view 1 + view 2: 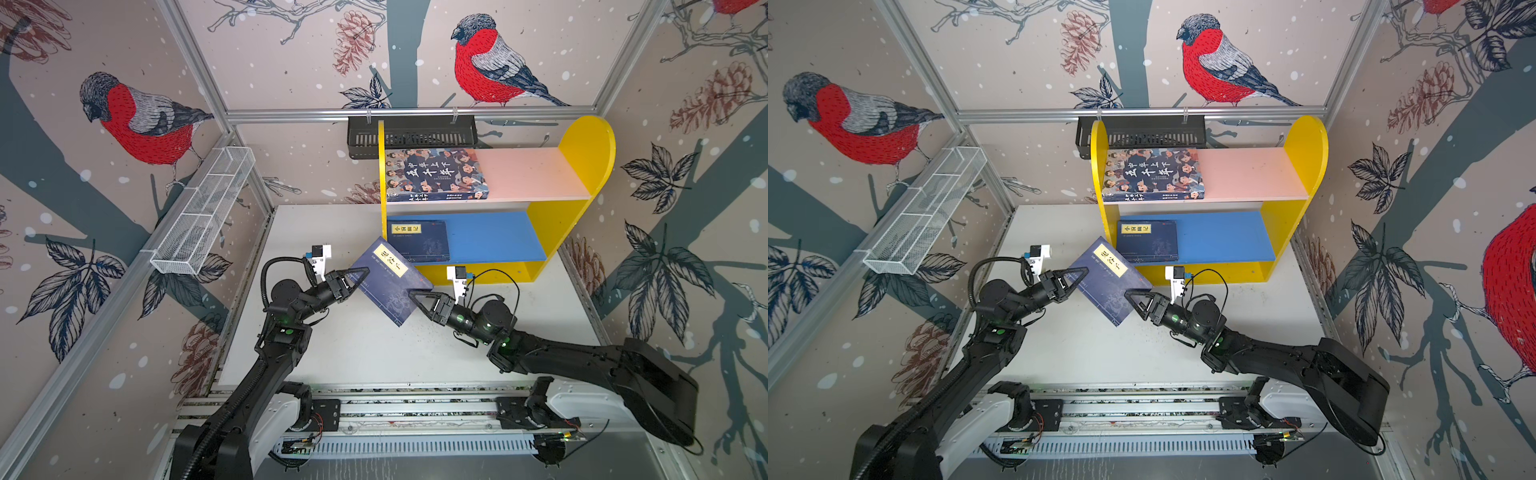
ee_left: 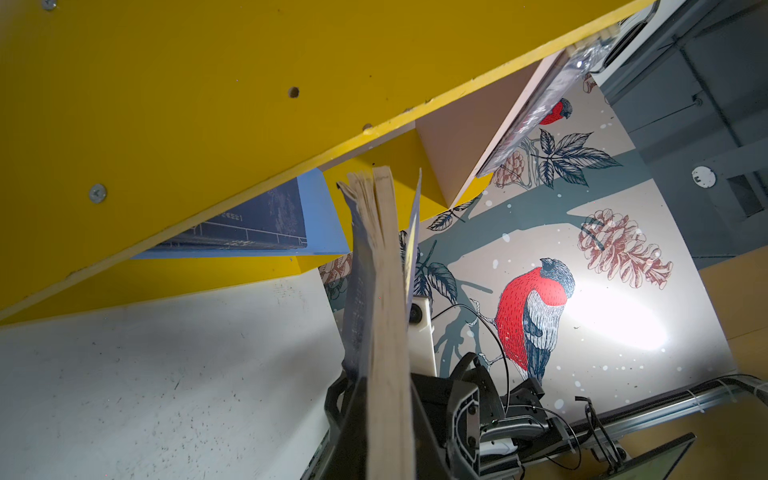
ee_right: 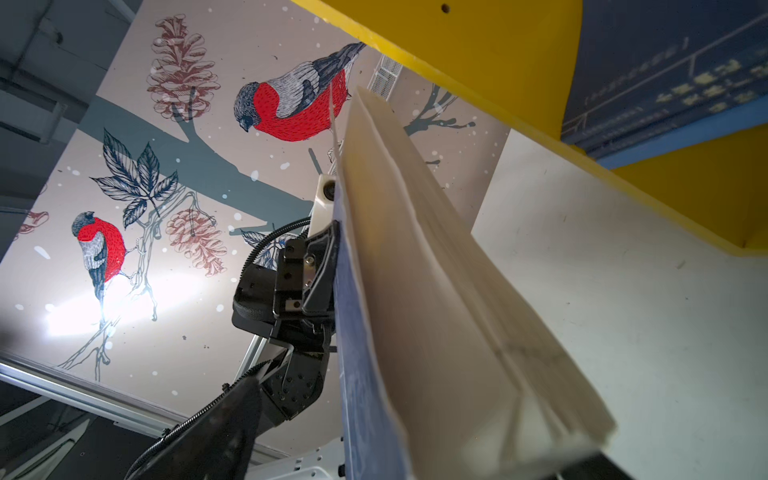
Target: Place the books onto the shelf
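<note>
The navy book hangs crooked with my left gripper at its corner, so my right gripper will level it before my left gripper takes the label-side edge (image 1: 368, 252).
A thin navy book (image 1: 388, 286) (image 1: 1106, 286) with a yellow label hangs tilted above the table, in front of the shelf (image 1: 582, 166) (image 1: 1304, 145). My left gripper (image 1: 361, 276) (image 1: 1081, 276) is shut on its left edge; the left wrist view shows the page edge (image 2: 386, 311) clamped between the jaws. My right gripper (image 1: 415, 297) (image 1: 1131, 296) stands open around the book's right edge (image 3: 415, 270), one finger (image 3: 216, 436) well off the cover. A large book with cartoon faces (image 1: 434, 172) lies on the pink board. Another navy book (image 1: 419, 241) lies on the blue board.
A black slotted rack (image 1: 411, 133) hangs on the back wall behind the shelf. A white wire basket (image 1: 203, 216) is fixed to the left wall. The white table (image 1: 353, 353) stretches in front, with the arms' rail (image 1: 415, 411) along its near edge.
</note>
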Robot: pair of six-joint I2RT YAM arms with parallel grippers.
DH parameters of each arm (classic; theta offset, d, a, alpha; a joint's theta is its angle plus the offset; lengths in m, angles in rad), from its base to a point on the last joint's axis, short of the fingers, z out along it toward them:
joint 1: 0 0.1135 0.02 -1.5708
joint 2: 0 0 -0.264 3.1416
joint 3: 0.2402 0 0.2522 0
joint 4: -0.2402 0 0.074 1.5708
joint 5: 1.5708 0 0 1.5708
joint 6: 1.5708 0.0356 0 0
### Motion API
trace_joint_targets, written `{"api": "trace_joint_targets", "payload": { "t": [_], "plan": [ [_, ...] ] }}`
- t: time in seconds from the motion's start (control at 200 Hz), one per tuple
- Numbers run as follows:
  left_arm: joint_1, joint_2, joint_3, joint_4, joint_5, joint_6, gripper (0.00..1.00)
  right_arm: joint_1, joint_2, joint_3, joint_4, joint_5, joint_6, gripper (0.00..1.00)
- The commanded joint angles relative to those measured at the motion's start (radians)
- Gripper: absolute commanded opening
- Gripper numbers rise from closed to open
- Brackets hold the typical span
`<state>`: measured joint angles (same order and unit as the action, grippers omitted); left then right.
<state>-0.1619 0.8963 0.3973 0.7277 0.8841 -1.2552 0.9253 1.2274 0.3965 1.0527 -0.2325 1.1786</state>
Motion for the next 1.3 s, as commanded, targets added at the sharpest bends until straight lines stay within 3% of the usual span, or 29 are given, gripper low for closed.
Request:
{"api": "trace_joint_targets", "payload": {
  "t": [0.0,0.14,0.205,0.275,0.4,0.505,0.595,0.645,0.785,0.885,1.13,1.295],
  "plan": [
    [-0.001,-0.013,-0.004,0.066,0.003,-0.011,0.0,-0.012,0.009,0.017,0.082,-0.008,0.008,0.9],
    [-0.004,-0.024,-0.019,0.04,-0.003,0.002,0.0,-0.028,0.017,0.035,0.081,-0.009,0.01,0.85],
    [-0.004,-0.031,-0.031,0.022,-0.008,0.012,0.0,-0.03,0.021,0.046,0.071,-0.008,0.007,0.77],
    [-0.005,-0.044,-0.044,-0.022,-0.018,0.03,0.0,-0.031,0.021,0.054,0.063,-0.009,0.003,0.62],
    [-0.007,-0.067,-0.068,-0.094,-0.032,0.067,0.0,-0.031,0.021,0.051,0.053,0.002,0.003,0.2],
    [-0.01,-0.086,-0.077,-0.136,-0.042,0.084,0.0,-0.036,0.019,0.046,0.034,0.004,-0.005,0.03],
    [-0.01,-0.093,-0.08,-0.152,-0.047,0.092,0.02,-0.04,0.007,0.047,0.006,-0.002,-0.016,0.01],
    [-0.01,-0.094,-0.079,-0.158,-0.047,0.095,0.07,-0.045,-0.006,0.049,-0.023,-0.004,-0.027,0.01],
    [-0.01,-0.099,-0.08,-0.182,-0.046,0.122,0.52,-0.092,-0.067,0.067,-0.158,-0.065,-0.074,0.01],
    [-0.004,-0.106,-0.073,-0.227,-0.027,0.171,0.74,-0.16,-0.124,0.092,-0.276,-0.174,-0.112,0.01],
    [0.018,-0.121,0.073,-0.452,0.063,0.511,0.82,-0.4,-0.25,0.104,-0.494,-0.564,-0.174,0.0],
    [0.024,-0.097,0.079,-0.453,0.191,0.592,0.87,-0.532,-0.298,0.101,-0.534,-0.813,-0.187,0.0]
  ]
}}
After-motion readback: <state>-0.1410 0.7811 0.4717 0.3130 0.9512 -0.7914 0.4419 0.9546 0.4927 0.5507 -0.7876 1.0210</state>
